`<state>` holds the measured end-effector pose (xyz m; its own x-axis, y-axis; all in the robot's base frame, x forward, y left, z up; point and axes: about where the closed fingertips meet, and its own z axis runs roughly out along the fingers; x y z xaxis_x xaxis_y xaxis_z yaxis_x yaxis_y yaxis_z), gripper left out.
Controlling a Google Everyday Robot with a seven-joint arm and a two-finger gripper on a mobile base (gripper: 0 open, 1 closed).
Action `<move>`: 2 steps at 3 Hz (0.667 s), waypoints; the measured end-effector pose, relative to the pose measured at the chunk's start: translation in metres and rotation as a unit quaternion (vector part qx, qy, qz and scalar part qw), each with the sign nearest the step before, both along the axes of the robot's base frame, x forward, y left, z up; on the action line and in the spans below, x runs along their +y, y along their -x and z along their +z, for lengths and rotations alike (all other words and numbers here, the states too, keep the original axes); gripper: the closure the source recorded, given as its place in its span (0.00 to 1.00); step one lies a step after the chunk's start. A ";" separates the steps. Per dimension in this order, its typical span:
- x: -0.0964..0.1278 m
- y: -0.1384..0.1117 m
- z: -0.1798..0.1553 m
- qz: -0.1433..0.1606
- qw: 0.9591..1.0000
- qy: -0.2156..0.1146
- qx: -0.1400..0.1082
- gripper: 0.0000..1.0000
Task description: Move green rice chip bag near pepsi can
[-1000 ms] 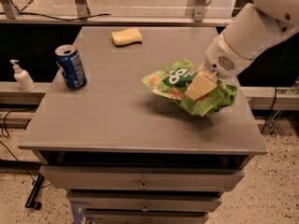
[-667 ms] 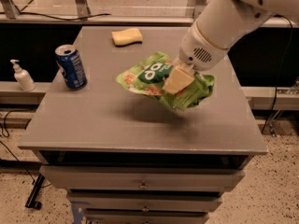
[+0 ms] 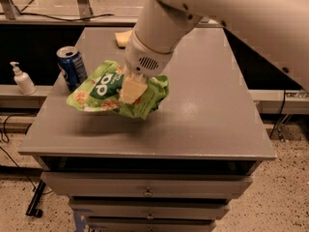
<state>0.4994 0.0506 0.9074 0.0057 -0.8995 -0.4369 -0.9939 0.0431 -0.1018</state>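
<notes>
My gripper is going to let go of the green rice chip bag, now hanging just above the table, on the grey table [image 3: 103,89] close beside the pepsi can, a little nearer the drawers.
The green rice chip bag [image 3: 104,91] is crinkly bright green with a dark green label and hangs just above the grey table [image 3: 207,120], left of centre. My gripper [image 3: 133,91] is shut on the bag's right half, with a pale finger [image 3: 131,89] pressed on its top. The pepsi can [image 3: 71,67] is blue with a silver top and stands upright at the table's left edge, just left of the bag and partly behind it.
A yellow sponge [image 3: 122,38] lies at the table's far edge, partly hidden by my arm [image 3: 164,23]. A white pump bottle [image 3: 22,79] stands on a lower ledge left of the table. Drawers [image 3: 145,190] run below the table front.
My gripper has carried the bag leftward across the table, from right of centre to right beside the pepsi can. The can and sponge have stayed put.
</notes>
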 end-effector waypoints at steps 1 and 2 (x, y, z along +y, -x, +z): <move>0.032 -0.015 -0.009 0.032 0.999 0.013 -0.009 1.00; 0.045 -0.038 -0.016 0.040 0.999 0.023 -0.016 1.00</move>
